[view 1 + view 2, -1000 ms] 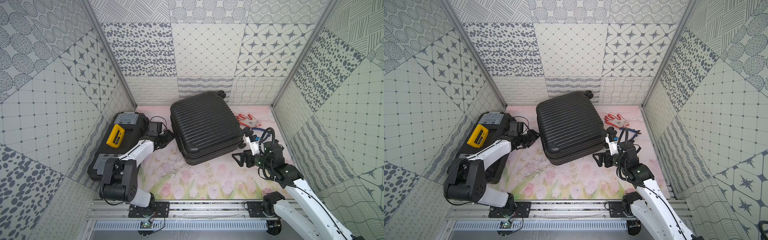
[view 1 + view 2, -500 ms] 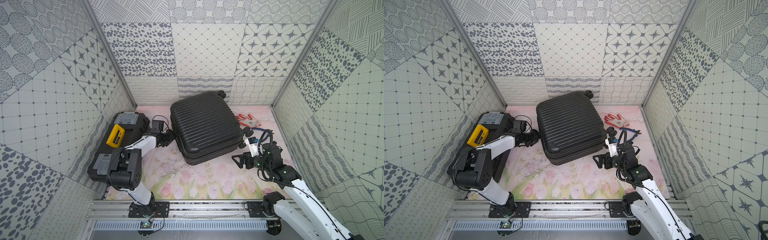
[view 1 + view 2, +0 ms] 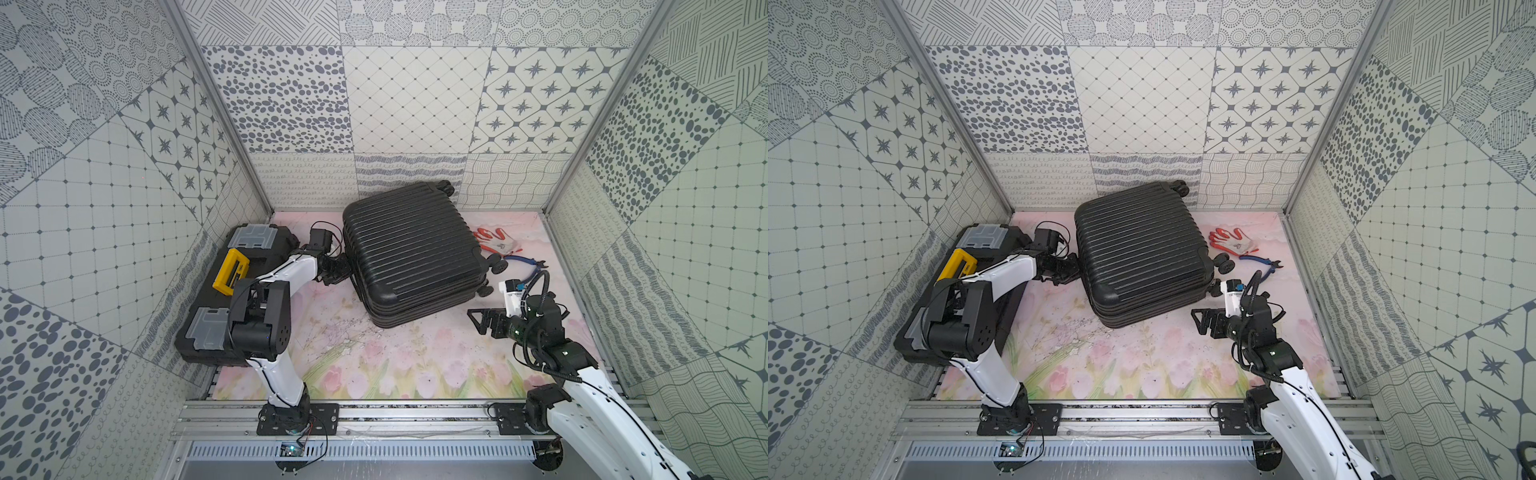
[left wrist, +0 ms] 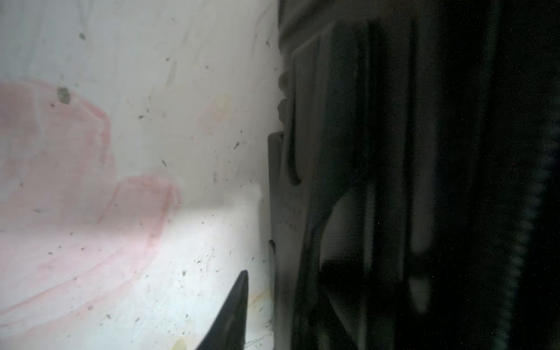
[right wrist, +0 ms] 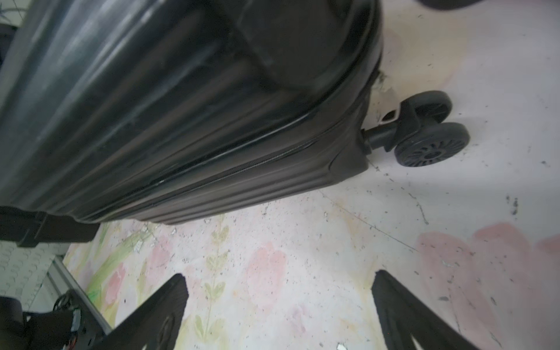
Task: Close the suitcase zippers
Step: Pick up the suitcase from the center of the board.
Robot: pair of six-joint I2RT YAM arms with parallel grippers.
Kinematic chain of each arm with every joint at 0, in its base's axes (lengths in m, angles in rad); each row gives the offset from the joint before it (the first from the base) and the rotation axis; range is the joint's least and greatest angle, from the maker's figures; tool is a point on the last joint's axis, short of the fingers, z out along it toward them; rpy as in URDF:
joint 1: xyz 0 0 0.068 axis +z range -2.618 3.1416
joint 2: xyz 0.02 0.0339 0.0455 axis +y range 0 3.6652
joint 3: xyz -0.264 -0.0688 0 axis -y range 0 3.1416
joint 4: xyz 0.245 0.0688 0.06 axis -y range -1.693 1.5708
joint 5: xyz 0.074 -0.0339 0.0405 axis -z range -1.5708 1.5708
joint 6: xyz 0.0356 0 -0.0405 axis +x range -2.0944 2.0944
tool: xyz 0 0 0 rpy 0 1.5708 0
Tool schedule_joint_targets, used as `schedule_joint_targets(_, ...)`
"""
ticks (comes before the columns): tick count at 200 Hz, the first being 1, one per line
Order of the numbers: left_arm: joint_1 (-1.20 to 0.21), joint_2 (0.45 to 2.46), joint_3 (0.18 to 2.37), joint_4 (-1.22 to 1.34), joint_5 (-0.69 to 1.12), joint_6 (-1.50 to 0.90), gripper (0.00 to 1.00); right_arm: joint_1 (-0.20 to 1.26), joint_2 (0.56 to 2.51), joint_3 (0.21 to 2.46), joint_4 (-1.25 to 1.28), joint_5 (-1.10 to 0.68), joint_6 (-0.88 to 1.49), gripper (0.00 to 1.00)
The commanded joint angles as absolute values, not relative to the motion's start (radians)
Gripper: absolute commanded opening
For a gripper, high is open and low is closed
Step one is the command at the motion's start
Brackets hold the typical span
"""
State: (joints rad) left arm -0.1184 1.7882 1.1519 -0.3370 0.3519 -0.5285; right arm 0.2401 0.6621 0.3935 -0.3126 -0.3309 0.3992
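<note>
The suitcase's near corner (image 3: pixel 474 296) (image 5: pixel 345 125) beside the spinner wheel should be the next stop for my right gripper, which should then close on the zipper pull there.
The black ribbed suitcase (image 3: pixel 411 249) (image 3: pixel 1142 249) lies flat at the back middle of the floral mat, both shell halves together. A zippers track (image 5: pixel 257 165) runs along the seam on its near side; no pull shows. My left gripper (image 3: pixel 341 268) (image 3: pixel 1073 268) is pressed against the case's left side. In the left wrist view only one finger (image 4: pixel 236 303) shows over the mat, while the other is lost against the dark shell (image 4: pixel 348 151). My right gripper (image 3: pixel 478 322) (image 3: pixel 1200 322) (image 5: pixel 280 274) stands open and holds nothing, just off the case's near right corner.
A black toolbox (image 3: pixel 216 332) with a yellow handle lies along the left wall, behind the left arm. A red and white glove (image 3: pixel 496 243) and blue-handled pliers (image 3: pixel 525 261) lie right of the case. A spinner wheel (image 5: pixel 430 133) sticks out toward the right arm.
The left gripper has pushed in closer to the suitcase's left side and its jaws have narrowed, with the elbow swung forward. The right arm has hardly moved.
</note>
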Motion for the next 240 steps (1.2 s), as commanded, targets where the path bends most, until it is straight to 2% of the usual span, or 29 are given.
schedule_joint_targets(1,-0.117,1.812,1.175,-0.544,0.175,-0.362,0.22,0.176,0.686,0.349,-0.082,-0.342,0.497,0.93)
schedule_joint_targets(49,-0.116,1.795,1.215,-0.566,0.182,-0.317,0.00,0.129,0.830,0.262,0.300,-0.380,0.466,0.82)
schedule_joint_targets(62,-0.116,1.790,1.234,-0.581,0.186,-0.314,0.00,0.129,0.877,0.262,0.343,-0.382,0.406,0.77)
schedule_joint_targets(80,-0.112,1.781,1.255,-0.595,0.191,-0.309,0.00,0.126,0.926,0.214,0.515,-0.374,0.378,0.64)
schedule_joint_targets(97,-0.112,1.774,1.271,-0.605,0.201,-0.305,0.00,0.124,0.978,0.213,0.573,-0.429,0.344,0.60)
schedule_joint_targets(137,-0.105,1.761,1.339,-0.641,0.228,-0.280,0.00,0.124,1.108,0.247,0.658,-0.578,0.307,0.54)
schedule_joint_targets(202,-0.032,1.787,1.484,-0.758,0.202,-0.164,0.00,0.131,1.290,0.251,0.907,-0.645,0.391,0.50)
schedule_joint_targets(240,0.010,1.818,1.550,-0.798,0.219,-0.127,0.00,0.207,1.379,0.252,1.014,-0.615,0.440,0.51)
